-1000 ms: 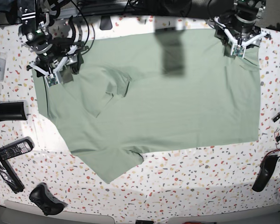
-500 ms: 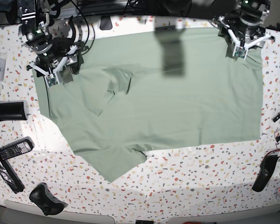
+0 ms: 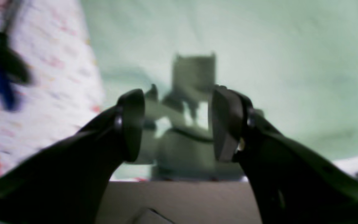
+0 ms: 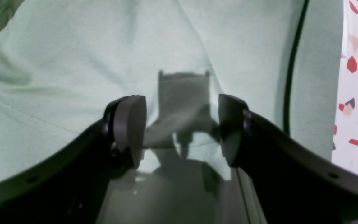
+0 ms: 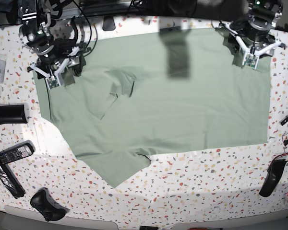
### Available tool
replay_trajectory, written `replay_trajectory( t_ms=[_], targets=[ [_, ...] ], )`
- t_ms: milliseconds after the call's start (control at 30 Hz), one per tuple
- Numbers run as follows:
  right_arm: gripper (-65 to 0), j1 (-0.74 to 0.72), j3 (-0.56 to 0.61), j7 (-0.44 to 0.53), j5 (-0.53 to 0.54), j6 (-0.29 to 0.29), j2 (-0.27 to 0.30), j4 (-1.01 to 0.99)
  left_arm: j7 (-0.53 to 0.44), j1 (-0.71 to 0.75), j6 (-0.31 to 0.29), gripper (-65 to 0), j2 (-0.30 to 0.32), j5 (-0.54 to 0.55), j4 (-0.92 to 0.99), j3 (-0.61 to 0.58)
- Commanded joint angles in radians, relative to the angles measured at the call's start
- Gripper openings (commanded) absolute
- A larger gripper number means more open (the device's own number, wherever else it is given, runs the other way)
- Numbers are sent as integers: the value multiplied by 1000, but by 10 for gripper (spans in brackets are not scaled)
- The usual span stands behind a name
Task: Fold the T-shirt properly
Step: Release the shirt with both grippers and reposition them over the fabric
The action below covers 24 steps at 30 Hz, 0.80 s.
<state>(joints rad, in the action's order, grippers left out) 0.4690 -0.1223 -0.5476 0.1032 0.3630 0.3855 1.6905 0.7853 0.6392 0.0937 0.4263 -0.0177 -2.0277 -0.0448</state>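
Observation:
The robot's left gripper will next move to the T-shirt's front corner (image 5: 265, 141) nearest the dark object and close there.
The pale sage-green T-shirt (image 5: 182, 105) lies spread over the terrazzo table, with a folded-over flap near its left part and a sleeve pointing to the front. My right gripper (image 5: 55, 79) hovers over the shirt's left edge. In the right wrist view it (image 4: 182, 124) is open and empty just above the cloth (image 4: 73, 62). My left gripper (image 5: 252, 58) hovers over the shirt's far right corner. In the left wrist view it (image 3: 177, 124) is open and empty above the cloth (image 3: 291, 62), near the shirt's edge.
A remote control (image 5: 17, 152), a black cylinder (image 5: 7, 114), a black strip (image 5: 5, 172) and a game controller (image 5: 47, 203) lie at the left. A dark object (image 5: 272, 177) lies at the front right. A black cable (image 4: 291, 77) runs over the shirt by my right gripper.
My left gripper has moved a little to the right and forward over the shirt's far right corner, and the cloth's right side has shifted slightly. The right arm has not moved.

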Motion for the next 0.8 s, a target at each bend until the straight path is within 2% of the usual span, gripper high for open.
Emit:
replay_trajectory(
  t_ms=[0, 233, 300, 400, 567, 767],
  targets=[
    [-286, 8, -3, -35, -21, -5, 13, 5, -18, -11, 8, -334, 8, 1, 3, 6],
    [-286, 8, -3, -29, -21, -7, 13, 5, -64, -118, 7, -334, 8, 28, 117, 6],
    [-286, 8, -3, -29, -21, -45, 13, 5, -83, -163, 7, -334, 9, 21, 158, 6],
    [-286, 8, -4, -43, -34, -112, 13, 5, -59, -227, 7, -334, 9, 19, 204, 7],
    [-286, 8, -4, -71, -137, -190, 13, 5, -44, -274, 7, -334, 9, 19, 214, 6],
    [-286, 11, -3, -119, -156, -208, 13, 5, 16, -281, 7, -334, 9, 19, 212, 6]
  ],
)
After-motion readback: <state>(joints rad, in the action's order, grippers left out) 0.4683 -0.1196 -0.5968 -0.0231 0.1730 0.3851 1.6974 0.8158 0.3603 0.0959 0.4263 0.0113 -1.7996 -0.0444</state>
